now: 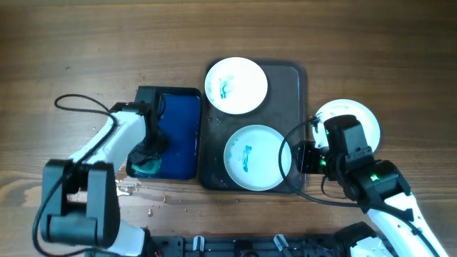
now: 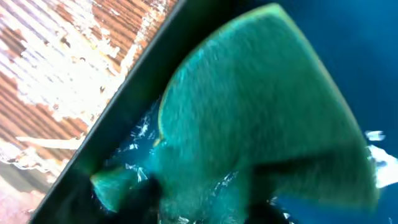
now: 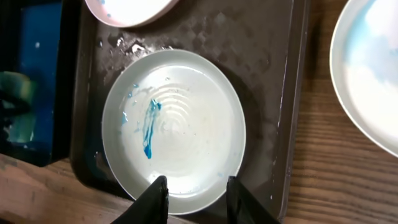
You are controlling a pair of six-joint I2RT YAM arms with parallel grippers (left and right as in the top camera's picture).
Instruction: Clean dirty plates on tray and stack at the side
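I should use my right gripper to pinch the side rim [image 1: 288, 165] of the smeared near plate, which lies loose in the dark grey tray, and hold it steady while my left gripper scrubs.
The dark grey tray [image 1: 296, 93] holds two white plates: one at its far end [image 1: 236, 86] and one at its near end [image 1: 257, 158], both with teal smears. A third plate [image 1: 357, 114] lies on the table right of the tray, partly under my right arm. My right gripper [image 1: 298, 157] [image 3: 196, 194] is open over the near plate's [image 3: 186, 124] right rim, nothing between its fingers. My left gripper [image 1: 146, 160] [image 2: 208, 205] is down in the blue tray [image 1: 178, 114], shut on a wet teal sponge [image 2: 249, 112].
The blue tray's dark rim [image 2: 134, 102] runs beside the sponge, with water in the tray. Water drops lie on the wooden table [image 1: 146, 194] in front of it. Cables loop by both arms.
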